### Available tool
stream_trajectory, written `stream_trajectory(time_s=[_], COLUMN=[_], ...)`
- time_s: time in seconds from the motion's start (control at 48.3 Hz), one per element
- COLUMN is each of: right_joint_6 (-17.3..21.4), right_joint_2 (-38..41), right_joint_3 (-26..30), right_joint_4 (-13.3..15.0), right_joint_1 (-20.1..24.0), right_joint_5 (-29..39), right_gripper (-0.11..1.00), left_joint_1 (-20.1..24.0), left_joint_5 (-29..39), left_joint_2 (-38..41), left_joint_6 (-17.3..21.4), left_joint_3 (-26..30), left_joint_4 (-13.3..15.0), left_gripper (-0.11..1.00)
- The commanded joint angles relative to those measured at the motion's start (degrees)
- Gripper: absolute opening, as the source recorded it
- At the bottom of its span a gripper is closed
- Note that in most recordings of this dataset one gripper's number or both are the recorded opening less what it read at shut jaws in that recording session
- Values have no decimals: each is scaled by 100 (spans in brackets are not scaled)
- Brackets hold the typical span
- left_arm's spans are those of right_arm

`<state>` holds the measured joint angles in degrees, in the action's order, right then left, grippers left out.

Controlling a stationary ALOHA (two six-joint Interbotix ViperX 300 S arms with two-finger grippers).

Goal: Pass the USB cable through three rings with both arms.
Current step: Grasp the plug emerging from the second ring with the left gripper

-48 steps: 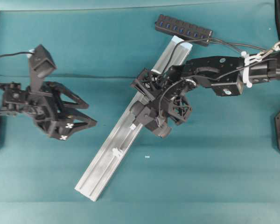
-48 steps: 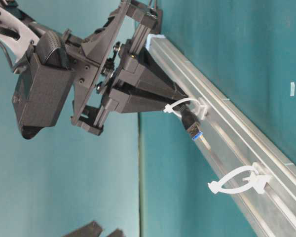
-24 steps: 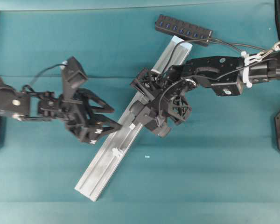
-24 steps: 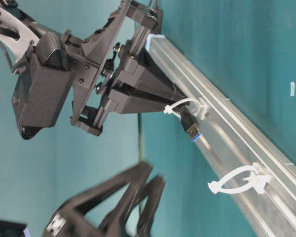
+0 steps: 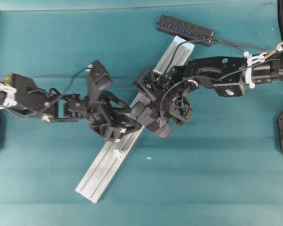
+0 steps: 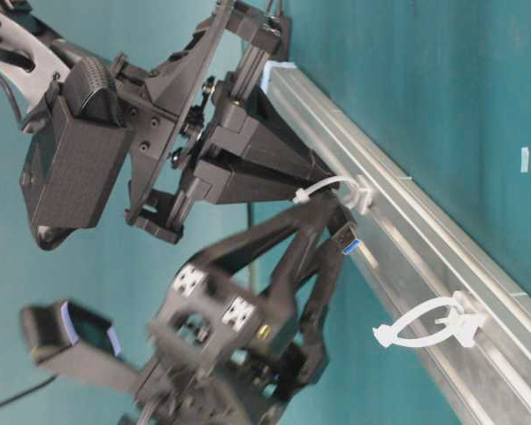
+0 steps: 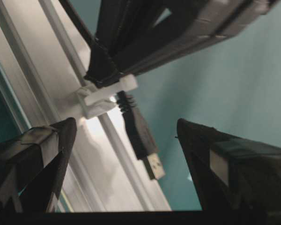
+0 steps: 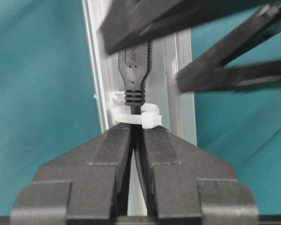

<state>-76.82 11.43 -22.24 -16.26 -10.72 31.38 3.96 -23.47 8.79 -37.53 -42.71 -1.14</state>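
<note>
I will take the plug (image 6: 346, 238) with my left gripper and pull the cable through as my right gripper opens, because the ring around the cable stops my right gripper's fingers.
The USB cable's plug (image 7: 139, 136) sticks out of a white ring (image 7: 105, 93) on the silver rail, its metal tip free. My right gripper (image 8: 136, 131) is shut on the cable just behind that ring (image 8: 136, 115), fingertips against it. My left gripper (image 7: 125, 123) is open, with one finger on each side of the plug and neither touching it. The table-level view shows the plug (image 6: 343, 237) between the left fingers and a second ring (image 6: 425, 323) further down, with nothing in it. From overhead, both grippers meet over the rail (image 5: 104, 165), with one ring (image 5: 117, 153) visible below them.
The black multi-port hub (image 5: 185, 29) lies at the rail's far end, its cord running to the right arm. The rail crosses the green mat diagonally. A small white scrap (image 5: 148, 158) lies on the mat right of the rail.
My left arm has swung in from the left side to the rail, and its open jaws now bracket the plug. The right gripper and the cable have stayed put.
</note>
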Motion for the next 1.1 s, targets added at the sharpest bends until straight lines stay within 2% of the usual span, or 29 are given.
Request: stream_trajectory(time_s=[0.0,0.269,0.373,0.414,0.497,0.622,0.684,1.077], right_joint_6=[53,53,53,53,53,53,53,53], right_joint_2=[-26,-35,-26,-26,-35,-35,-35,-35], right_joint_3=[62,62,53,53,53,53,53,35], right_joint_4=[-26,-26,-26,-26,-26,-26,-26,-9], right_joint_1=[26,26,26,26,18,18,18,18], right_joint_5=[-26,-26,-26,-26,-26,-26,-26,-35], right_gripper=[9,9,9,9,9,9,9,9], left_joint_1=[-35,-18,-35,-53,-105,-114,-114,-105], left_joint_5=[70,62,53,53,79,97,97,105], left_joint_2=[35,35,44,44,35,18,-9,-9], left_joint_6=[0,0,9,35,79,79,70,18], left_joint_3=[149,193,237,246,272,237,220,255], left_joint_4=[-9,-9,-9,-9,-9,-9,-18,-18], left_gripper=[93,92,86,80,60,24,15,15])
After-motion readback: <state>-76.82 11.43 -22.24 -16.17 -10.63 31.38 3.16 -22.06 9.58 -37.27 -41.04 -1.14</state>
